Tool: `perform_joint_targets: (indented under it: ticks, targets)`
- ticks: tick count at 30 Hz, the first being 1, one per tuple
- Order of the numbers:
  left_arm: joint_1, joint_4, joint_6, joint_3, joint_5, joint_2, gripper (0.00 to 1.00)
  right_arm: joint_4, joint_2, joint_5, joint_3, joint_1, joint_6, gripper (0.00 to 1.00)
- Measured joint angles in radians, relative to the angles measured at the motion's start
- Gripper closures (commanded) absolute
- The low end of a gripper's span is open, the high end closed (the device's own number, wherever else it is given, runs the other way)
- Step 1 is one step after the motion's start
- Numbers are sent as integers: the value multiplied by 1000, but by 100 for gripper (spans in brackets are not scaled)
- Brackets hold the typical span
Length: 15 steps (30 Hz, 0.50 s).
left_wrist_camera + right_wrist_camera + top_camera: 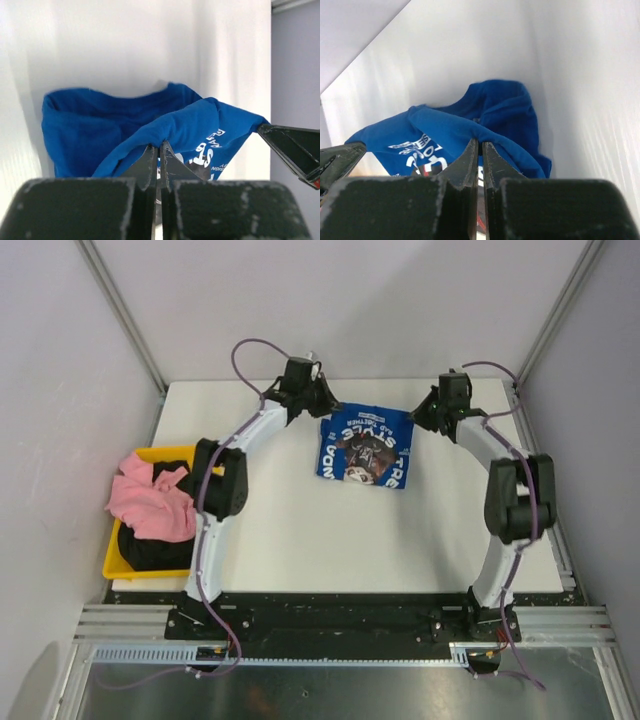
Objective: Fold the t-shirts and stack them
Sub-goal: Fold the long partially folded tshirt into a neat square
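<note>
The robot's right gripper needs to release the corner of the royal-blue t-shirt on the white table's far part [381, 401], near the back wall.
The royal-blue t-shirt [365, 447] with white lettering hangs partly folded over the far middle of the table. My left gripper [322, 407] is shut on its far left edge; in the left wrist view the jaws [159, 148] pinch a fold of blue cloth [150, 125]. My right gripper [422, 416] is shut on its far right edge; in the right wrist view the jaws [480, 146] pinch the blue cloth [465, 130]. The pink t-shirt [150, 500] lies over the black t-shirt [155, 550] in the bin at the left.
A yellow plastic bin [112, 562] stands at the table's left edge and holds the pink and black shirts. The white table [330, 540] is framed by metal posts and grey walls. The right gripper's fingers [295, 150] show in the left wrist view.
</note>
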<state>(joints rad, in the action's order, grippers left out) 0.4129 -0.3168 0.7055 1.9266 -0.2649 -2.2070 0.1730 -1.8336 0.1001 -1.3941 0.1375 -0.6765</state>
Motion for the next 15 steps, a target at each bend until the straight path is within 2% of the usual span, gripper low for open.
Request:
perform_joint_targets:
  ticks: [3, 7, 10, 15]
  targets:
    - [-16, 13, 3, 169, -12, -182, 100, -10, -175, 11, -144, -17, 1, 100]
    - [-33, 6, 13, 274, -27, -322, 100, 13, -361, 27, -314, -28, 12, 100]
    - [-41, -1, 13, 280, -30, -344, 100, 34, -429, 33, -381, -32, 24, 100]
    - [-44, 17, 10, 258, -27, -313, 100, 36, -438, 37, -393, -37, 27, 100]
